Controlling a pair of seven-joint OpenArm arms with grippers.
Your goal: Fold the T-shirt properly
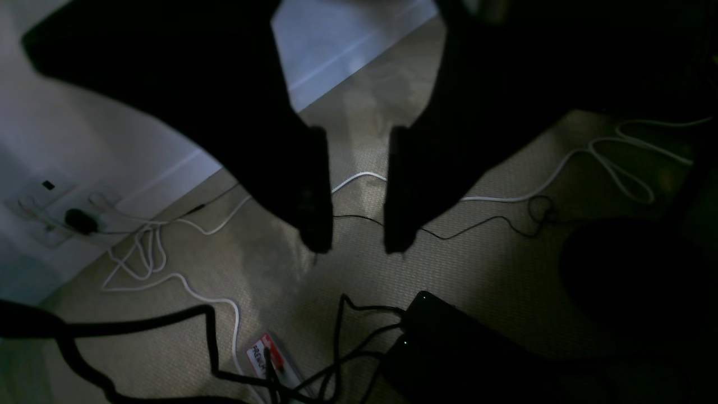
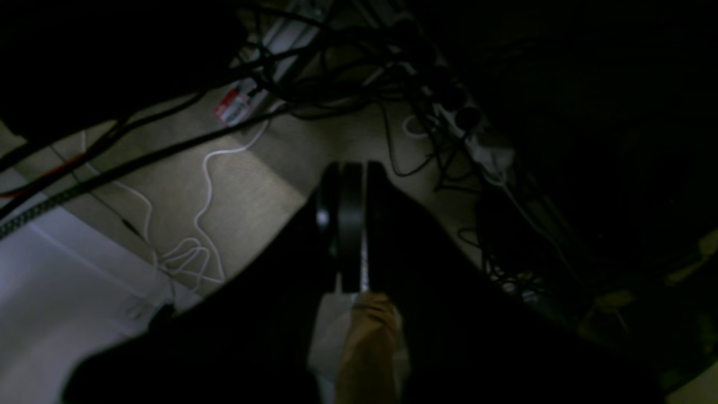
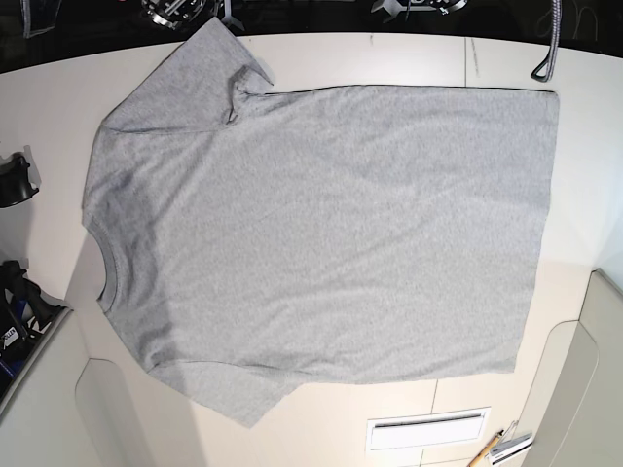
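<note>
The middle of the creased sleeve (image 3: 183,89) of the T-shirt, on the sleeve farther from the slotted vent, will be gripped by my right gripper.
The T-shirt (image 3: 321,233) lies spread flat on the white table (image 3: 409,58), plain side up. Its ribbed neck (image 3: 102,277) points left and its hem (image 3: 545,233) runs down the right. One sleeve (image 3: 185,88) lies at the top left with a small crease, the other (image 3: 238,389) at the bottom left. In the left wrist view my left gripper (image 1: 358,242) hangs open over the carpeted floor, holding nothing. My right gripper (image 2: 353,168) is shut and holds nothing, also above the floor. Neither wrist view shows the shirt.
A slotted vent (image 3: 425,429) and a pencil (image 3: 494,449) sit near the table's front edge. Black gear (image 3: 15,180) stands at the left edge. A cable (image 3: 547,44) hangs at the top right. White cables (image 1: 606,163) and a black box (image 1: 449,331) lie on the floor.
</note>
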